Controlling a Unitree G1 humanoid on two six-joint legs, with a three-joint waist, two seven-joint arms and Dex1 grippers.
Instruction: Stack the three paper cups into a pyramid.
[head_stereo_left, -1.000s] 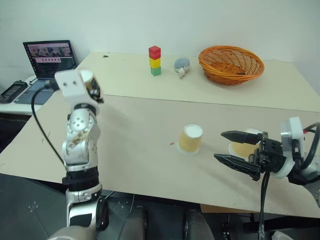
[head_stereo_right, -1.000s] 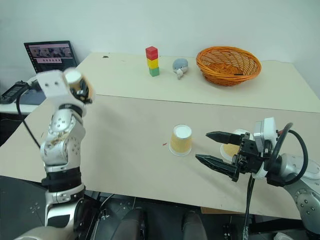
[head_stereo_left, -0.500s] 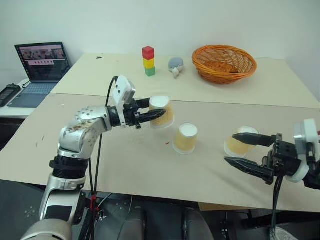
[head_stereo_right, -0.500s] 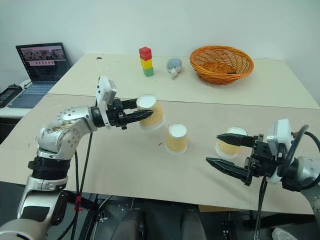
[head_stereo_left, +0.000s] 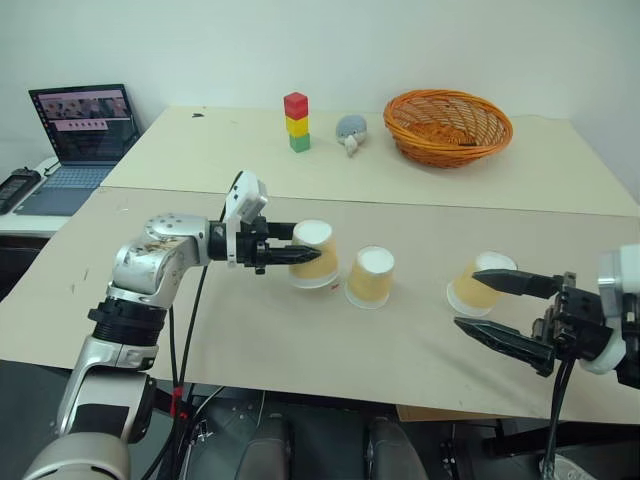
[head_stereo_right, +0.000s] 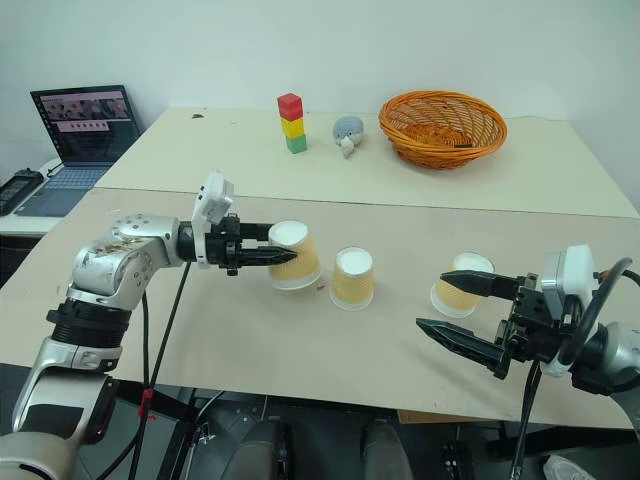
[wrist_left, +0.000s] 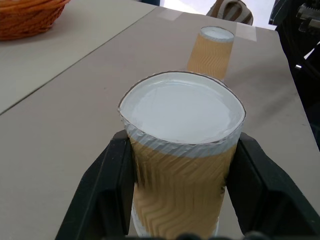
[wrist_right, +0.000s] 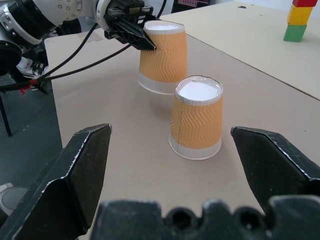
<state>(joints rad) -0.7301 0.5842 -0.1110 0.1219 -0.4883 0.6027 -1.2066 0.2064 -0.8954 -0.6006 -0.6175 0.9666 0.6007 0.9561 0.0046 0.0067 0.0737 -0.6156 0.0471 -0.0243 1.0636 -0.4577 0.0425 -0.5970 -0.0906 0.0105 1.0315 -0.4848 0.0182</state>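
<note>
The tan paper cup in my left gripper, now tilted at or just above the table, will be set down on the table, where I need to let go of it snug (head_stereo_left: 326, 290) beside the middle cup.
Three tan paper cups stand upside down, white bases up. My left gripper (head_stereo_left: 312, 252) is shut on the left cup (head_stereo_left: 318, 272), which is tilted with its rim at or just above the table (head_stereo_left: 250, 330). In the left wrist view the fingers (wrist_left: 107, 190) clamp this cup (wrist_left: 182, 150) on both sides. The middle cup (head_stereo_left: 371, 278) stands close to its right, a small gap between them. The right cup (head_stereo_left: 478, 288) stands flat on its rim, just behind my right gripper (head_stereo_left: 472, 300), which is open with nothing between its fingers (wrist_right: 75, 170).
On the far table are an orange wicker basket (head_stereo_left: 448, 127), a red-yellow-green block tower (head_stereo_left: 296, 121) and a grey plush toy (head_stereo_left: 349, 131). A laptop (head_stereo_left: 83, 120) sits at the far left. The near table edge runs just under my right gripper.
My left arm swung from raised at the left down and to the right, bringing its cup low beside the middle cup. The right gripper stayed open and drew back a little to the right.
</note>
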